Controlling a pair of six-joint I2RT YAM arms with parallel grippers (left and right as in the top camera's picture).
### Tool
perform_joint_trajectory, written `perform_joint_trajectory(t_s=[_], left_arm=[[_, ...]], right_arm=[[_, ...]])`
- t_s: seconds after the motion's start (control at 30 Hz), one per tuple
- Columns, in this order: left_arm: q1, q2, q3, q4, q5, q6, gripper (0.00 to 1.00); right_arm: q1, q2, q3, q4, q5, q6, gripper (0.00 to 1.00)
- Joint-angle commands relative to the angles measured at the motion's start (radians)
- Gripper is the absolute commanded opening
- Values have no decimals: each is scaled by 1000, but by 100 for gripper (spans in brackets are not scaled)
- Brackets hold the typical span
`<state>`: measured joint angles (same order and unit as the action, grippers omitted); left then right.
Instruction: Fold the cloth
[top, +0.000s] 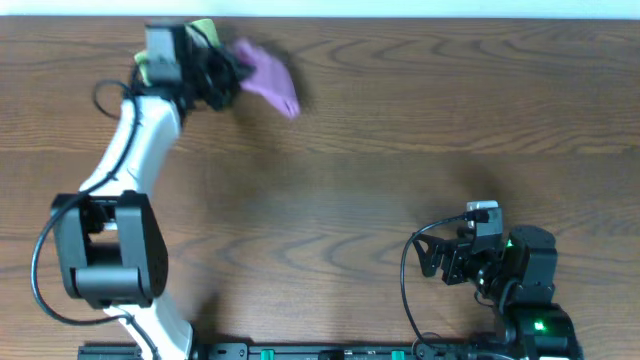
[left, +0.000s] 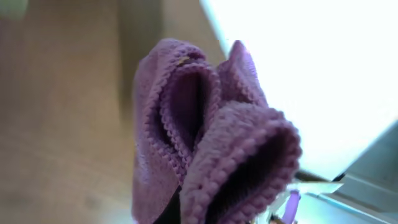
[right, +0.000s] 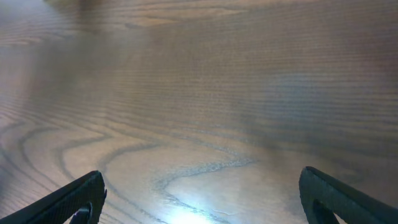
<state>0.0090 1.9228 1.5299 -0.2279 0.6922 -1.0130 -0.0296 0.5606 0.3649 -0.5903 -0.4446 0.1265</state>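
My left gripper will release the purple cloth, now hanging lifted off the wood, on top of the yellow-green cloth (top: 187, 44) near the far edge of the table.
The purple cloth (top: 268, 77) hangs bunched from my left gripper (top: 226, 72) at the far left of the table, lifted off the wood. In the left wrist view the cloth (left: 211, 137) fills the middle of the frame in soft folds and hides the fingers. The left gripper is shut on it. My right gripper (top: 436, 258) hangs still above the table at the near right, far from the cloth. Its two dark fingertips (right: 202, 196) stand wide apart over bare wood, open and empty.
A yellow-green cloth (top: 203, 28) lies at the far left edge, mostly hidden behind my left wrist. The brown wooden table (top: 400, 150) spreads between the two arms. A white wall (left: 323, 74) shows beyond the table's far edge.
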Motion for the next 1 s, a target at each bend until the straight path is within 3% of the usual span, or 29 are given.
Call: perform_joint_trajectory(t_s=[0.0,0.3,0.67,0.97], left_arm=[[40,87,140,-10,21,44,6],[106,265,373,-12,113,42,6],[230,269,384,-11,160,49,5],[253,269,384,-22,164,76,6]], right_arm=[[-8,-6,-2,-1,3,11,99],[-8,-6,-2,-1,3,11,99],[-8,-6,-2,-1,3,11,99],[-8,-6,-2,-1,4,11,99]])
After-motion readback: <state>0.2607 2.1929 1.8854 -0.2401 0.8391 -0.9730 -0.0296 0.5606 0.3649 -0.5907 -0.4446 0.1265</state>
